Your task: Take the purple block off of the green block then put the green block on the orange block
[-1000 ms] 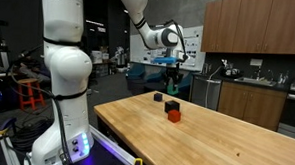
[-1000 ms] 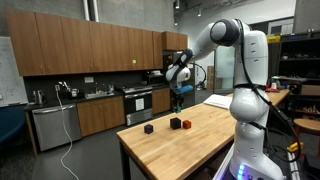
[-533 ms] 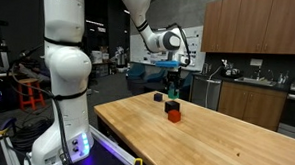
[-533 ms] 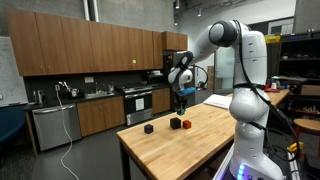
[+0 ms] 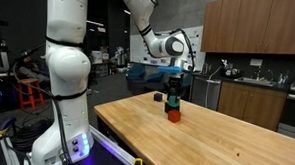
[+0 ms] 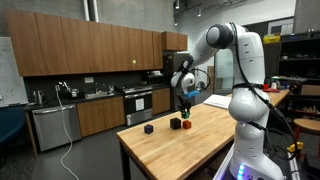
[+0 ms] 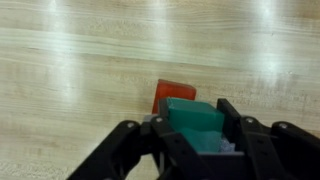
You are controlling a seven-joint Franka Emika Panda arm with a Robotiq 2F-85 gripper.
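Note:
Next, I let go of the teal-green block on top of the orange block [image 5: 175,109] [image 7: 177,95], beside the nearer near-black block.
My gripper [image 7: 195,128] is shut on the teal-green block [image 7: 195,115] and holds it just above the red-orange block [image 7: 172,95], which peeks out beneath it on the wooden table. In both exterior views the gripper [image 5: 173,94] [image 6: 184,105] hangs a little above the orange block [image 5: 173,117] [image 6: 185,122]. Two near-black blocks lie on the table, one close to the orange block [image 6: 174,124] and one farther off [image 6: 148,128] [image 5: 158,96]. The smaller, farther one is the purple block.
The wooden table [image 5: 225,146] runs wide toward the camera, and the blocks lie near its far edge. Kitchen cabinets and a counter [image 6: 80,105] stand beyond the table. The robot's white base [image 5: 65,142] stands beside the table.
The gripper has come down with the green block, from well above the table to just over the orange block. The blocks on the table have not moved.

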